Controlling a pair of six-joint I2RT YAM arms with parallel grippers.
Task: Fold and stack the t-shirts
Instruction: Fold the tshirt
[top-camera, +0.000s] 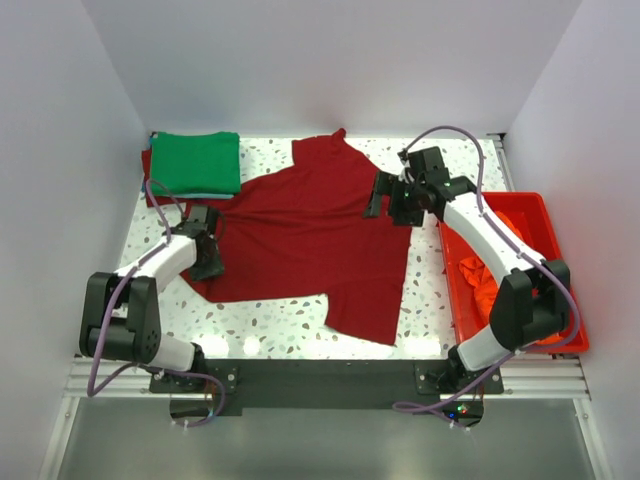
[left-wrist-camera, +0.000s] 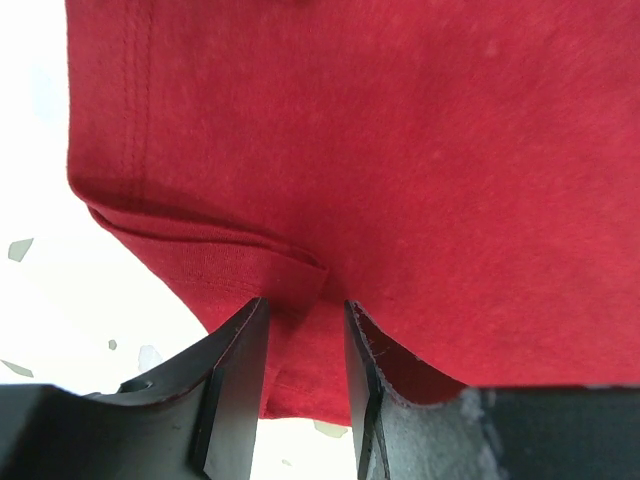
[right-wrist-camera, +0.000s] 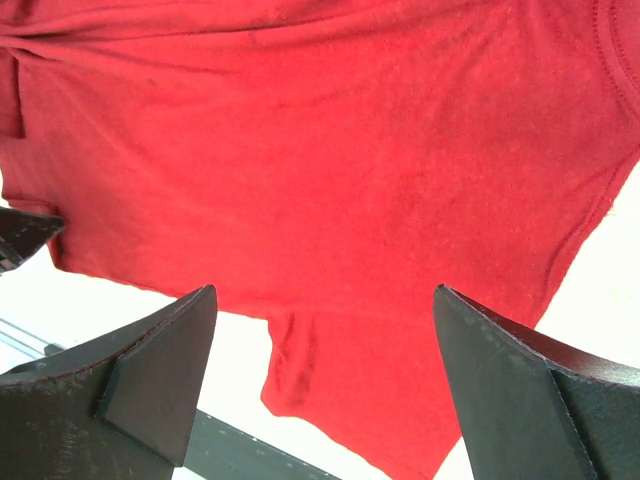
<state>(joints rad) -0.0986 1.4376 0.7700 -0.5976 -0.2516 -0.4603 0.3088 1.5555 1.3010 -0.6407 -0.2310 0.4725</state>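
Note:
The near sleeve's hem corner (top-camera: 392, 342) of the dark red t-shirt, the corner nearest the red plastic tub, should be the next thing that my right gripper closes on.
A dark red t-shirt (top-camera: 300, 240) lies spread across the middle of the table. My left gripper (top-camera: 207, 248) is at its left edge, jaws part open just above a loose fold of the hem (left-wrist-camera: 295, 285). My right gripper (top-camera: 386, 196) is wide open and empty, held above the shirt's right side (right-wrist-camera: 330, 180). A folded bright green t-shirt (top-camera: 196, 162) lies at the back left corner. An orange t-shirt (top-camera: 488, 272) lies crumpled in the red plastic tub (top-camera: 560, 250) at the right.
The speckled white table (top-camera: 290, 320) shows in front of the red shirt and at the back right. White walls enclose the left, back and right sides. The tub stands along the right edge, close to the right arm.

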